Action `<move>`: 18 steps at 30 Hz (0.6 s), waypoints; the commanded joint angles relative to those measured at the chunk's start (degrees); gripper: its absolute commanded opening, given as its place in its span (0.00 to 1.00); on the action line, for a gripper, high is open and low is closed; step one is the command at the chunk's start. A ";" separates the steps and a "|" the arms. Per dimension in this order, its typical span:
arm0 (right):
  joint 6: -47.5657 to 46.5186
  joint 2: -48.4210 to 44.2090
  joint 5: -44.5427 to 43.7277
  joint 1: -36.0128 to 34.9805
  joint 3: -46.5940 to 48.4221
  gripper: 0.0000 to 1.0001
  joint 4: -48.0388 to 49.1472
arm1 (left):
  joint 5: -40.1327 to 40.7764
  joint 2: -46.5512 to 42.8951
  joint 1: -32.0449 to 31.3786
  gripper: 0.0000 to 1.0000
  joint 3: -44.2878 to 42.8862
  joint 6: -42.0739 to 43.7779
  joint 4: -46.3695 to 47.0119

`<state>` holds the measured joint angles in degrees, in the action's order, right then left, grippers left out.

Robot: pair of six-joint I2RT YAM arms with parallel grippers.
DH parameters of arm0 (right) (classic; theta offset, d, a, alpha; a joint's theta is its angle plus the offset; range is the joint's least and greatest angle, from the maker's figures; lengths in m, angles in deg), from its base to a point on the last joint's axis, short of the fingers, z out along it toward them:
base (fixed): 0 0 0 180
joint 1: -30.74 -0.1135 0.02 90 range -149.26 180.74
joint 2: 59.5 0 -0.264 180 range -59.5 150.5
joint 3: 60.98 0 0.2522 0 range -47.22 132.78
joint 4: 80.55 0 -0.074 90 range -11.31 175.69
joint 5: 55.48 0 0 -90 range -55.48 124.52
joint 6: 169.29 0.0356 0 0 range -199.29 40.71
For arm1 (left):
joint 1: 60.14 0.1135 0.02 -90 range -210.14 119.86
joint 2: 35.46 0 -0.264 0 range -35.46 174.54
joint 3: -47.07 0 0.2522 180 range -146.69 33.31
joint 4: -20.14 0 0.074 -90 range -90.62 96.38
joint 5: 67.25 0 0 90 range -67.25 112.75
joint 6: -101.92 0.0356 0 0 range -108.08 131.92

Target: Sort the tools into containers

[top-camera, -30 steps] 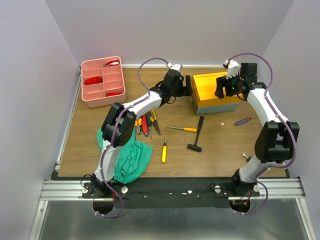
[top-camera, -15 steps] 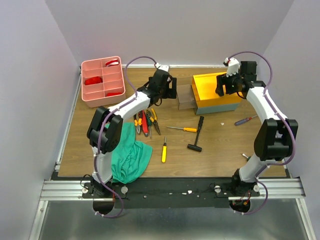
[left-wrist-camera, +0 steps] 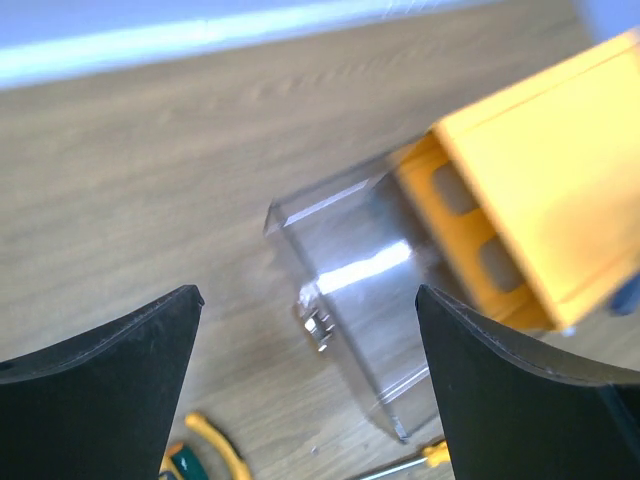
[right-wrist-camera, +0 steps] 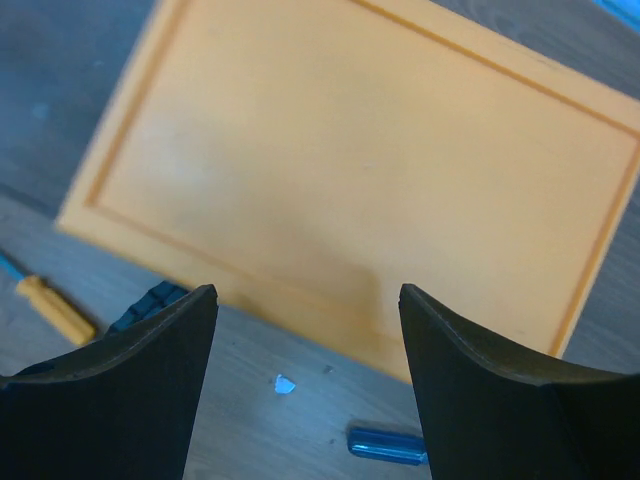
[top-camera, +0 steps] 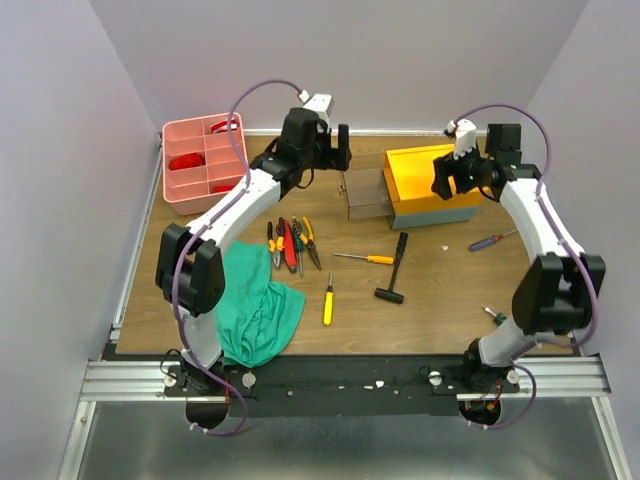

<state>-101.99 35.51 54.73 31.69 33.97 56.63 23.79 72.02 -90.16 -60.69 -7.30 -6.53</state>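
Observation:
The yellow screwdriver nearest the clear drawer is beside the black hammer. My right gripper will go to it next and close on the screwdriver's handle (top-camera: 380, 260) (right-wrist-camera: 57, 313).
The toolbox (top-camera: 437, 180), yellow on top with a grey base, stands at the back right. Its clear drawer (top-camera: 364, 194) sticks out to the left. My left gripper (top-camera: 342, 158) hangs open above the table, just left of the drawer (left-wrist-camera: 365, 285), holding nothing. My right gripper (top-camera: 444, 183) hovers open over the yellow lid (right-wrist-camera: 370, 170). Pliers (top-camera: 290, 242) lie in a bunch at centre left. Two yellow screwdrivers (top-camera: 366, 258) (top-camera: 327, 300) and a black hammer (top-camera: 397, 268) lie mid-table. The pink tray (top-camera: 168, 160) sits at the back left.
A green cloth (top-camera: 258, 308) lies crumpled near the left arm's base. A blue-handled screwdriver (top-camera: 492, 240) lies right of the toolbox, and a green-handled one (top-camera: 492, 316) near the right arm. The pink tray holds red-handled items.
The toolbox drawer has slid out to the left. My left gripper moved left with it, then rose away toward the back. The right gripper has held its place over the lid.

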 commanded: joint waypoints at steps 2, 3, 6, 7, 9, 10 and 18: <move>-24.02 -13.52 23.55 -5.41 -7.34 0.81 -11.96 | -8.07 -7.63 3.81 0.99 -4.80 1.38 0.08; -27.02 -13.79 23.91 -7.17 -8.23 0.80 -14.25 | -8.24 -8.07 4.79 0.99 -4.36 0.69 0.07; -36.35 -12.65 24.00 -13.24 -10.95 0.75 -22.26 | -7.11 -9.48 8.21 0.99 -2.69 -1.52 -0.01; -38.71 -12.21 23.13 -14.65 -11.75 0.72 -23.49 | -6.67 -9.92 8.92 0.99 -2.34 -1.69 -0.10; -39.26 -11.07 21.81 -18.17 -14.63 0.71 -22.28 | -6.14 -10.53 10.59 0.99 -1.28 -1.61 -0.28; -39.26 -10.80 20.76 -19.13 -15.52 0.71 -20.01 | -6.14 -11.32 11.12 0.99 -0.76 -1.52 -0.28; -36.98 -0.71 14.87 -25.47 -13.95 0.66 -13.05 | -5.78 -15.28 12.53 0.99 5.31 -1.96 0.43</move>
<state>-138.31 30.57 72.98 8.13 17.66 40.41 18.12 61.07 -77.61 -58.50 -8.88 -6.33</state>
